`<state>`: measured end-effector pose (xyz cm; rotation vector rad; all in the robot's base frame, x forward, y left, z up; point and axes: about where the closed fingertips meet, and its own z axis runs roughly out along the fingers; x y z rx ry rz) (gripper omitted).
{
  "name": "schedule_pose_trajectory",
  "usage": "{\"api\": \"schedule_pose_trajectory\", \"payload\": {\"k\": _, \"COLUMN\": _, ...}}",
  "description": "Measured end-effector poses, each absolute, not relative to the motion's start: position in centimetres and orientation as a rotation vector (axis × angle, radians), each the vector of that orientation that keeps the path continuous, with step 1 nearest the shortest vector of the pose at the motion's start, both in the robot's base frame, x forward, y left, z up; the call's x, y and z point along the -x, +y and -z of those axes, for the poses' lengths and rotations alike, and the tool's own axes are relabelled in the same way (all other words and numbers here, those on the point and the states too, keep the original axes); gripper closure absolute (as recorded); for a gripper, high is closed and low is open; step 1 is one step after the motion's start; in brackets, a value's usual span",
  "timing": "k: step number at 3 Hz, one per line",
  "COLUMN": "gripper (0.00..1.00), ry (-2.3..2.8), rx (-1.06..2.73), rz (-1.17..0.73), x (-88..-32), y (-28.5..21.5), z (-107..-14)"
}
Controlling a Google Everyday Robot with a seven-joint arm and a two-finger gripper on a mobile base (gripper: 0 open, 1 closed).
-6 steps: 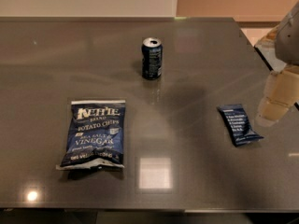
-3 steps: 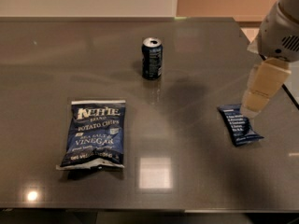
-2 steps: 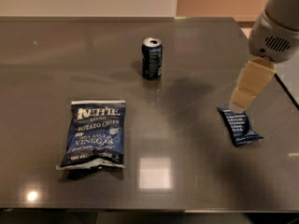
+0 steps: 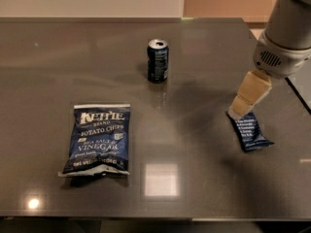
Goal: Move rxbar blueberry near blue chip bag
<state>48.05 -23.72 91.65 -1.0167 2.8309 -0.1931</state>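
My gripper will next move to the rxbar blueberry's middle (image 4: pixel 249 128). It should close there, with its fingers on the bar's two long sides.
The rxbar blueberry (image 4: pixel 250 131) is a small flat dark-blue wrapper lying on the right side of the dark table (image 4: pixel 194 91). The blue chip bag (image 4: pixel 99 138) is a large Kettle bag marked VINEGAR, lying flat at the front left, far from the bar. My gripper (image 4: pixel 241 108) hangs from the white arm at the right, its beige fingers pointing down at the bar's upper-left end, covering that end.
A dark blue soda can (image 4: pixel 157 60) stands upright at the table's middle back. The table's right edge (image 4: pixel 297 91) runs just beyond the bar. A bright light reflection (image 4: pixel 161 179) lies on the tabletop between bag and bar.
My gripper has moved left and toward the back, from right of the bar to over its upper-left end. The bar, bag and can have not moved.
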Motion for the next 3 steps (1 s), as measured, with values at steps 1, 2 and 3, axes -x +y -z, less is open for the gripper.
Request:
{"api": "schedule_pose_trajectory", "payload": {"k": 1, "gripper": 0.00, "ry": 2.974, "rx": 0.773, "rz": 0.169, "x": -47.77, "y": -24.96, "z": -89.13}}
{"api": "schedule_pose_trajectory", "payload": {"k": 2, "gripper": 0.00, "ry": 2.976, "rx": 0.698, "rz": 0.166, "x": -48.09, "y": -24.88, "z": -89.12}}
{"api": "schedule_pose_trajectory", "payload": {"k": 3, "gripper": 0.00, "ry": 2.971, "rx": 0.708, "rz": 0.166, "x": -48.14, "y": -24.86, "z": -89.13}}
